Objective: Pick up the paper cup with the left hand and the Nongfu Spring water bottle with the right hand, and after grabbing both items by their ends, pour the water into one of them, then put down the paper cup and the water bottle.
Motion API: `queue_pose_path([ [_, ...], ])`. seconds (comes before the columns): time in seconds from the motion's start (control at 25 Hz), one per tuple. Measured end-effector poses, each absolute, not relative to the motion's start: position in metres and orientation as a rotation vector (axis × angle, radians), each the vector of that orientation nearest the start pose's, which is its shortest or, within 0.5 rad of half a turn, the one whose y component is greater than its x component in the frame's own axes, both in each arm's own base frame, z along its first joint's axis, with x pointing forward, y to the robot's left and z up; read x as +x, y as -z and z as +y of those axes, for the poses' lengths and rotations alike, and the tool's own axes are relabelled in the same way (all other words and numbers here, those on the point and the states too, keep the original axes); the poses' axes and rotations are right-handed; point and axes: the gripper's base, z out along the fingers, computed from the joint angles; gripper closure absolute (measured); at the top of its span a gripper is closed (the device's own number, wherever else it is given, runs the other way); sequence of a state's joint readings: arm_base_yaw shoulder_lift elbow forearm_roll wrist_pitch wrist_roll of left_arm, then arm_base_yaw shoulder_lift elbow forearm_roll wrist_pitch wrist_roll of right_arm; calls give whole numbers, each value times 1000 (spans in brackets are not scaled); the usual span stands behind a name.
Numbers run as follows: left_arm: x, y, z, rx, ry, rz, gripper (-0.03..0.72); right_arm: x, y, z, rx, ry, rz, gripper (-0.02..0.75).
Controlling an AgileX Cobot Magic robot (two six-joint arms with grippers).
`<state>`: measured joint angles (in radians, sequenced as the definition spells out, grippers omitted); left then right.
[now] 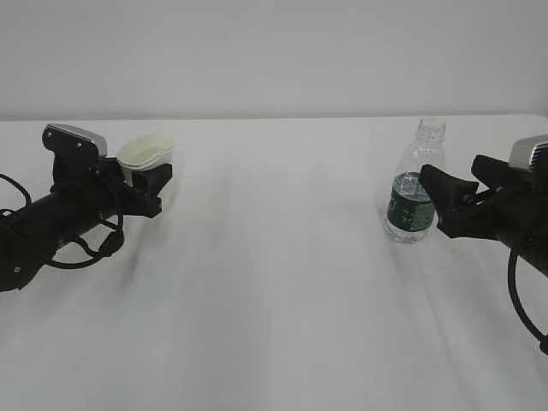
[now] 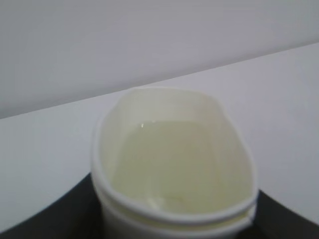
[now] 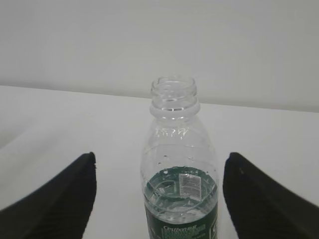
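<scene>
The paper cup will go down on the white table (image 1: 161, 202), where I need to set it just below the fingertips of my left gripper.
The off-white paper cup (image 1: 144, 152) sits between the fingers of my left gripper (image 1: 154, 184), which is shut on its lower part. In the left wrist view the paper cup (image 2: 174, 164) fills the frame, its rolled rim pressed into an oval between the two dark fingers (image 2: 45, 219). I cannot tell whether it holds liquid. The capless C'estbon water bottle (image 1: 413, 190) stands upright on the table. Water (image 3: 180, 199) reaches about the top of its green label. My right gripper (image 1: 433, 199) is open, a finger on either side of the bottle (image 3: 174, 134), touching nothing.
The bottle rests on a white table and the cup is held just above the table (image 1: 274, 282), with a plain white wall behind it. Both black arms lie low over the table at the left and right edges, with cables looping beside them.
</scene>
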<state>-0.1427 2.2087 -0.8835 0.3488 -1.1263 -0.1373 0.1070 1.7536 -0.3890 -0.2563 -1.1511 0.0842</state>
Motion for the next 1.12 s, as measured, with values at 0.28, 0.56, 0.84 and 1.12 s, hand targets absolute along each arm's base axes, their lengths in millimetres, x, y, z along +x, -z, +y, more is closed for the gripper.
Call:
queue_pose_path([
  [0.28, 387, -69, -84, 364, 360, 1695, 283, 267, -148, 50, -284, -263, 1689, 144],
  [0.56, 387, -60, -84, 358, 367, 1696, 289, 267, -148, 50, -284, -263, 1689, 144],
  [0.84, 386, -60, -85, 371, 377, 1689, 272, 267, -148, 50, -284, -263, 1689, 144],
  [1.12, 385, -58, -86, 393, 385, 1691, 147, 267, -148, 50, -284, -263, 1689, 144],
])
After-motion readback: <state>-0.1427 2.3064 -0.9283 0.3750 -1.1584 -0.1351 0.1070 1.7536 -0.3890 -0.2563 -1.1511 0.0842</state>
